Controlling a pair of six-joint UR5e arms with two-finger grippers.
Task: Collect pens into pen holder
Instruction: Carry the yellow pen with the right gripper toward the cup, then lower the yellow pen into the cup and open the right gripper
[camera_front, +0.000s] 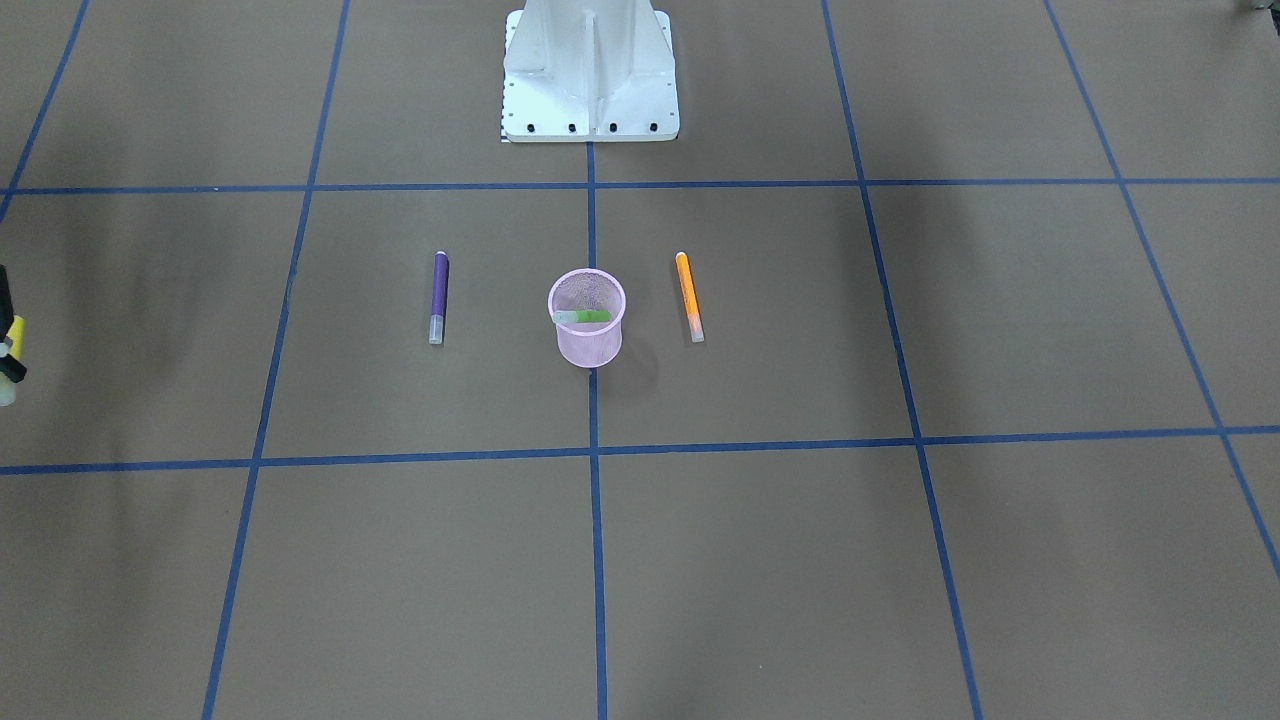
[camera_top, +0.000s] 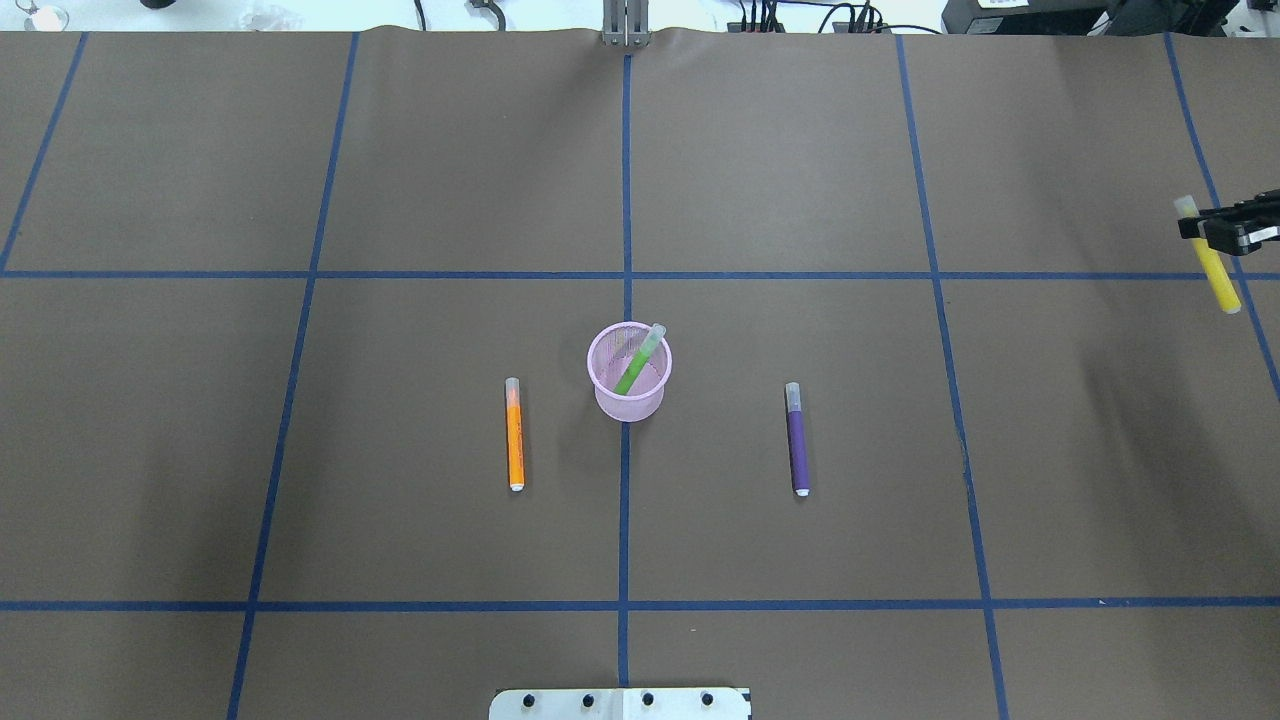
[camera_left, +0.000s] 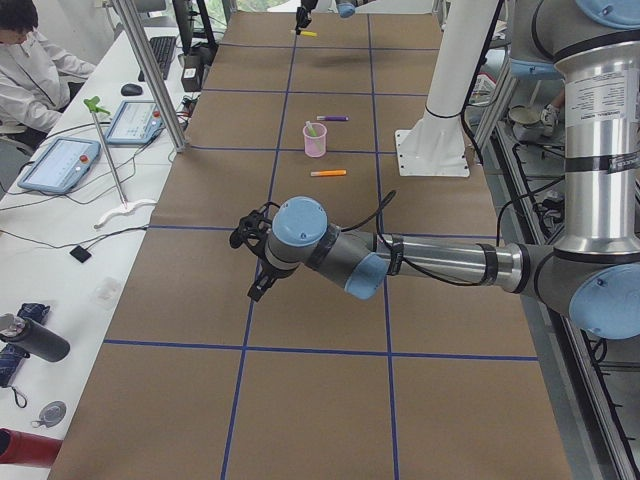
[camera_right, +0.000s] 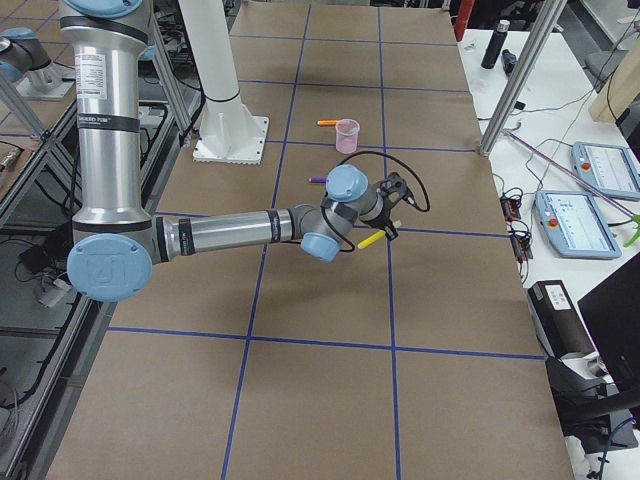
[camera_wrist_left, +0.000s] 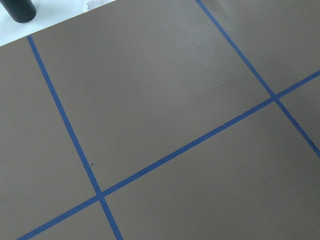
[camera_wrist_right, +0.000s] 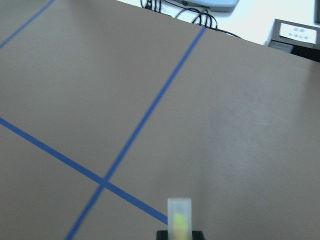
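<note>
Next, I should carry the yellow pen up and over to the pink mesh pen holder (camera_front: 577, 302) with my right gripper and let go of it inside, beside the green pen.
The pink mesh pen holder (camera_top: 628, 375) stands at the table's middle with a green pen (camera_top: 638, 362) leaning inside it. An orange pen (camera_top: 514, 435) lies flat to its left and a purple pen (camera_top: 797, 440) flat to its right in the overhead view. My right gripper (camera_top: 1203, 228) is at the far right edge, shut on a yellow pen (camera_top: 1218, 275) held above the table; the pen's cap shows in the right wrist view (camera_wrist_right: 179, 220). My left gripper (camera_left: 250, 258) shows only in the exterior left view, high over bare table far from the pens; I cannot tell whether it is open or shut.
The white robot base (camera_front: 590, 75) stands behind the holder. Blue tape lines (camera_top: 625, 500) grid the brown table. An operator (camera_left: 30, 60) sits at a desk with tablets (camera_left: 60, 165) beyond the table's far long edge.
</note>
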